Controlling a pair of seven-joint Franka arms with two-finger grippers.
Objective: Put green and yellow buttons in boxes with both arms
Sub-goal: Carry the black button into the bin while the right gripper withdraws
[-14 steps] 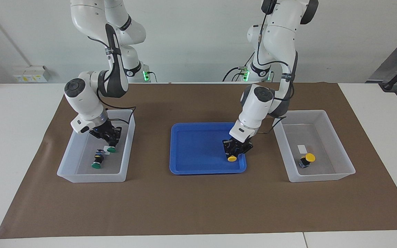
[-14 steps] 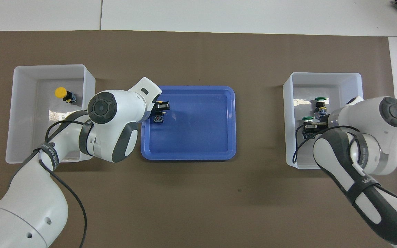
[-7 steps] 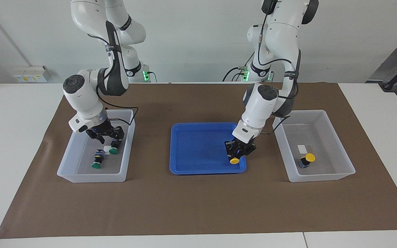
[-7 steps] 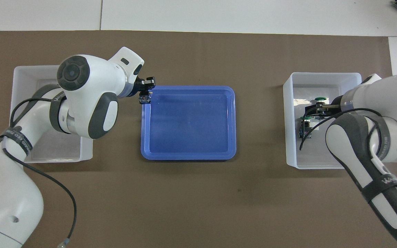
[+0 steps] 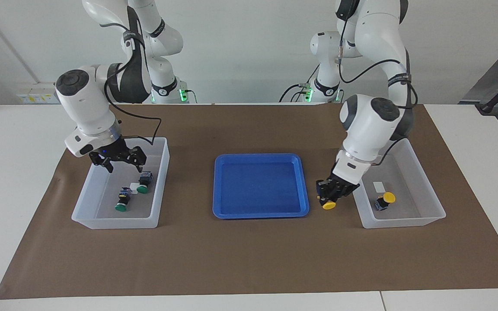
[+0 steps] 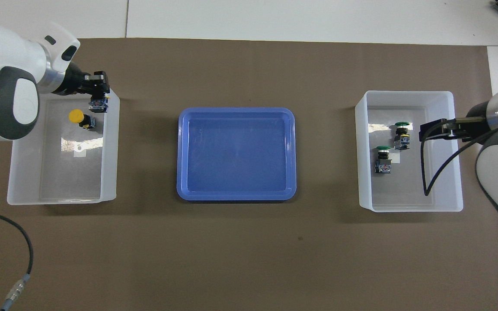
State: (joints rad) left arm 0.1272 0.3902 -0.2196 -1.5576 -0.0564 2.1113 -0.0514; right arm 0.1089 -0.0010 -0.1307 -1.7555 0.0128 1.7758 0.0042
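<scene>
The yellow button in my left gripper needs to be let go on the bottom of the box, next to the other yellow button's cap [image 6: 65,131].
My left gripper [image 5: 332,191] is shut on a yellow button [image 5: 329,204], held in the air by the tray-side edge of the box [image 5: 404,224] at the left arm's end. The overhead view shows that gripper [image 6: 98,96] and the button's blue body [image 6: 98,104] over the box's rim [image 6: 111,129]. Another yellow button [image 5: 385,200] [image 6: 79,117] lies in this box. My right gripper [image 5: 120,162] [image 6: 433,129] hangs open and empty over the other box [image 5: 115,223] [image 6: 409,93]. In it lie two green buttons [image 5: 122,203] [image 5: 144,183], also visible from overhead [image 6: 401,134] [image 6: 383,158].
A shallow blue tray [image 5: 260,213] [image 6: 236,196] sits between the two boxes with nothing in it. Everything stands on a brown mat [image 5: 249,259] over the white table. The right arm's black cable [image 6: 424,172] hangs into the green buttons' box.
My left gripper has carried the yellow button from the blue tray over to the box's edge. My right gripper has opened, left a green button in its box, and risen.
</scene>
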